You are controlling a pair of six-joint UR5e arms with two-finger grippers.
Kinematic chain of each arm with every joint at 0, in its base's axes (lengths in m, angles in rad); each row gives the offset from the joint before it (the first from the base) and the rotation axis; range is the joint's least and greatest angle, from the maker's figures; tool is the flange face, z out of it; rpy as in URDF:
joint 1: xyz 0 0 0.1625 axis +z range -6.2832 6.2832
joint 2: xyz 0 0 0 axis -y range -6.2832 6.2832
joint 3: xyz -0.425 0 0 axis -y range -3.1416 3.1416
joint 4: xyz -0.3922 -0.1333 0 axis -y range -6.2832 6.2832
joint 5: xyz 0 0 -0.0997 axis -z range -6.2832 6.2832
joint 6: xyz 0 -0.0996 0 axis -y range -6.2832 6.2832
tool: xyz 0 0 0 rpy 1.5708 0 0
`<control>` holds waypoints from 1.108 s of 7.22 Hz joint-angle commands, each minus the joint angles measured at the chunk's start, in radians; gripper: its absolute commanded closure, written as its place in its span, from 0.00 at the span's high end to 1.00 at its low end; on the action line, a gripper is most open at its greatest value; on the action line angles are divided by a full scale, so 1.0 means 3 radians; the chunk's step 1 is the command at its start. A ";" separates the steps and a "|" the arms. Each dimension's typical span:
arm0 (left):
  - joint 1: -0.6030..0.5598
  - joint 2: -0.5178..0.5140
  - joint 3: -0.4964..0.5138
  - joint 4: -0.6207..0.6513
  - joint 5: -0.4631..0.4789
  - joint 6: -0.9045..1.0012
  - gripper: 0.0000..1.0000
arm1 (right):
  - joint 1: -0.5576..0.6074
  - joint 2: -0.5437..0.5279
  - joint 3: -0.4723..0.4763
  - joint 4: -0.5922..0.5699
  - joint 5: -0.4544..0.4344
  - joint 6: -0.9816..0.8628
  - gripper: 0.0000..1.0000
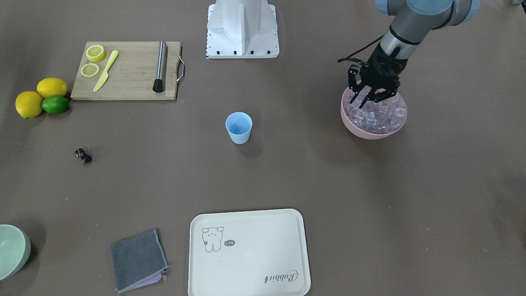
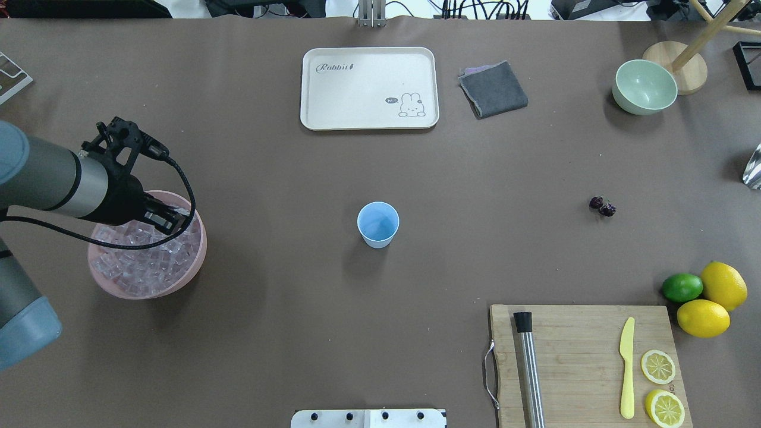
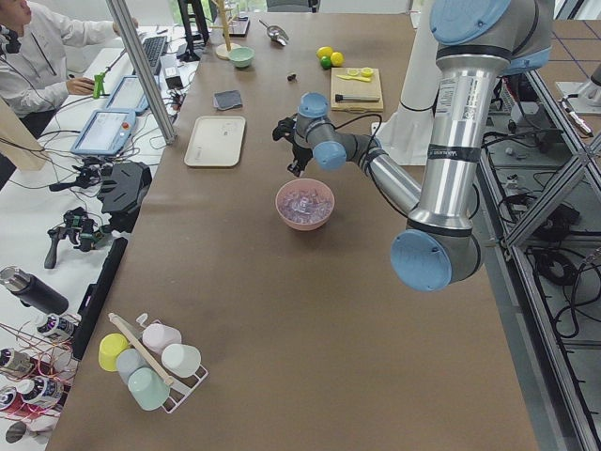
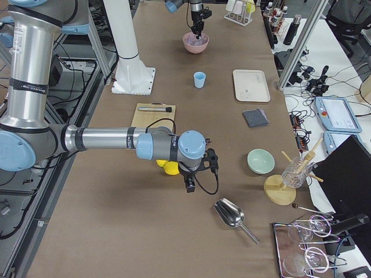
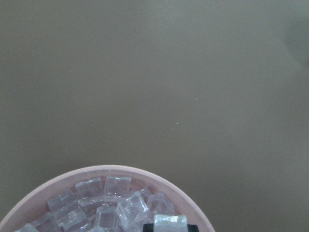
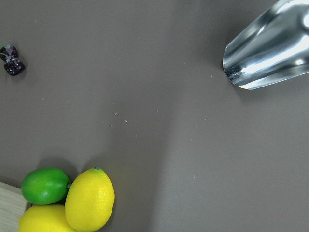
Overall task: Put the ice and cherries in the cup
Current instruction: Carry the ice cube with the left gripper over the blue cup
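Note:
Next, my left gripper lets go of the ice cube so that it rests on the bottom inside the pale blue cup (image 1: 242, 131).
The pale blue cup (image 1: 238, 127) (image 2: 378, 224) stands upright at the table's middle. The cherries (image 1: 83, 156) (image 2: 602, 206) (image 6: 10, 60) lie on the bare table on the robot's right side. Ice (image 1: 380, 117) (image 5: 116, 203) fills the pink bowl (image 2: 193, 270) on the robot's left. My left gripper (image 1: 372, 100) (image 2: 169, 219) is raised above that bowl, and in the left wrist view one ice cube (image 5: 170, 221) sits right at its closed tips. My right gripper (image 4: 189, 186) hangs over the table near the lemons; I cannot tell whether it is open or shut.
A wooden cutting board (image 2: 576, 356) holds a steel muddler, a yellow knife and lemon halves, with two lemons (image 2: 713, 300) and a lime (image 2: 682, 287) beside it. A cream tray (image 2: 368, 89), a grey cloth (image 2: 493, 89), a green bowl (image 2: 645, 87) and a metal scoop (image 6: 270, 48) lie farther off.

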State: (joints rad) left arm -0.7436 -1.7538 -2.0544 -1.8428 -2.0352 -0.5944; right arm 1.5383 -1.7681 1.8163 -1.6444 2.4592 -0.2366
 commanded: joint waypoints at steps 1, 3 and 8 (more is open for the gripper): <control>-0.0007 -0.0985 0.0225 0.0683 -0.0093 -0.0434 0.00 | -0.0004 0.0014 0.0091 0.0000 0.0004 0.0037 1.00; 0.0365 -0.1545 0.0608 0.0748 0.0145 -0.0885 0.00 | -0.0004 0.0019 0.0163 0.0000 0.0004 0.0037 1.00; 0.0745 -0.2131 0.1290 0.0707 0.0505 -0.1225 0.00 | -0.0004 0.0019 0.0169 0.0000 0.0004 0.0037 1.00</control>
State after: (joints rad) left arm -0.5242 -2.3904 -1.6785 -1.6293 -1.8933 -0.9656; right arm 1.5370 -1.7630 1.8668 -1.6444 2.4595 -0.2255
